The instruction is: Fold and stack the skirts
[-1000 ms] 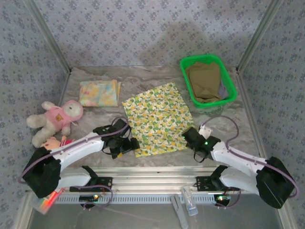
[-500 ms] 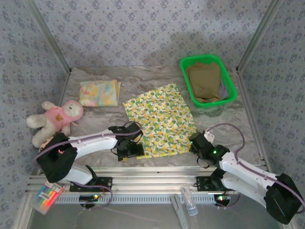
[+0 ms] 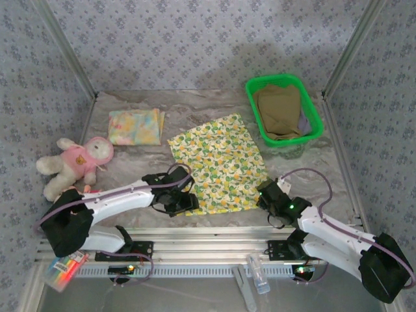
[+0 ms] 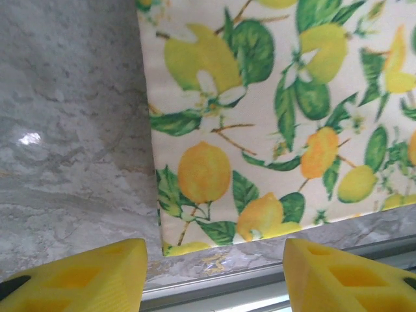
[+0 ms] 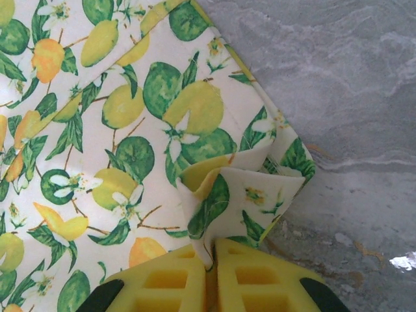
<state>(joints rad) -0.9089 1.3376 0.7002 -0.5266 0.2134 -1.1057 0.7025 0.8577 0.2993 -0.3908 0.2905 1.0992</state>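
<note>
The lemon-print skirt lies crooked with its corner bunched in my right gripper, so next I release that corner and straighten the skirt by its near and far edges (image 3: 227, 211).
The lemon-print skirt (image 3: 218, 162) lies spread flat in the middle of the table. My right gripper (image 3: 265, 194) is at its near right corner, shut on a pinched-up fold of the skirt (image 5: 240, 195); the right gripper (image 5: 211, 257) has cloth coming up between its yellow pads. My left gripper (image 3: 185, 203) hovers at the near left corner. In the left wrist view the skirt's corner (image 4: 166, 247) lies flat on the marble, and the left gripper (image 4: 214, 263) is open with nothing between its fingers (image 4: 84, 276). A pale pastel skirt (image 3: 134, 126) lies folded at the back left.
A green basket (image 3: 313, 107) at the back right holds the olive skirt (image 3: 278, 112) and a bit of lavender skirt (image 3: 304, 122). A pink plush toy (image 3: 75, 162) lies at the left edge. A metal rail (image 3: 208, 244) runs along the table's near edge.
My left gripper has moved right to the lemon skirt's near left corner, its jaws narrowing. The right gripper stays shut on the near right corner and has shifted slightly nearer.
</note>
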